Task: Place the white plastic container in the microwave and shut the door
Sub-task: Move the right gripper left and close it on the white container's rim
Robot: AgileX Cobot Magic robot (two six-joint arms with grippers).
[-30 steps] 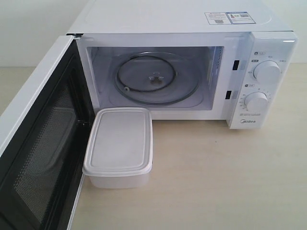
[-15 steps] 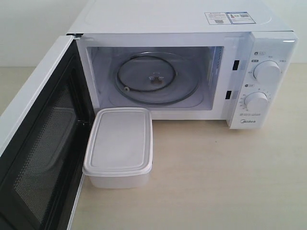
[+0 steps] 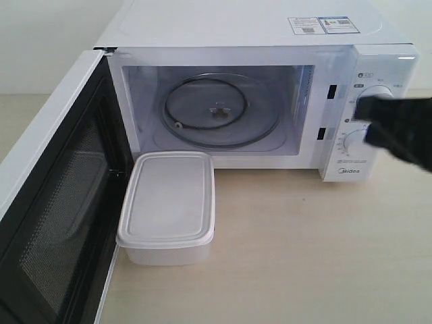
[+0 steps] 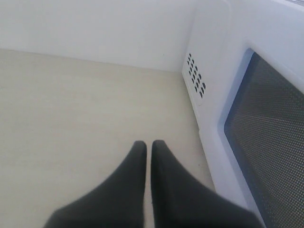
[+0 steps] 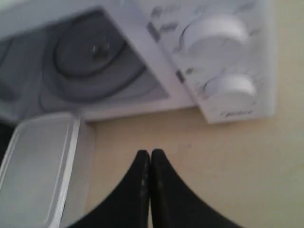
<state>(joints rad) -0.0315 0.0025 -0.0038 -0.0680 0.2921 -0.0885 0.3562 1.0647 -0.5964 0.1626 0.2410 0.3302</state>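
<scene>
My right gripper is going to close on the lid's long edge [image 3: 213,193] [image 5: 69,161], on the side of the white plastic container that is away from the microwave's open door.
The white plastic container [image 3: 169,206] stands lidded on the table, just in front of the microwave's [image 3: 236,27] open cavity at its left side. The glass turntable [image 3: 219,111] inside is bare. The door [image 3: 54,202] is swung wide open to the left. My right gripper [image 3: 364,118] comes in blurred from the right, in front of the dial panel, well apart from the container. In the right wrist view this gripper [image 5: 150,154] is shut and empty above the table, with the container [image 5: 33,166] off to one side. My left gripper [image 4: 148,145] is shut and empty beside the door's outer face [image 4: 270,128].
Two round dials [image 5: 216,33] sit on the microwave's right panel. Vent holes [image 4: 195,76] mark the microwave's left side wall. Bare beige table [image 3: 304,256] stretches right of the container. A pale wall runs behind.
My right gripper has come into the exterior view from the right edge, where no arm showed before. The container, microwave and door have not moved.
</scene>
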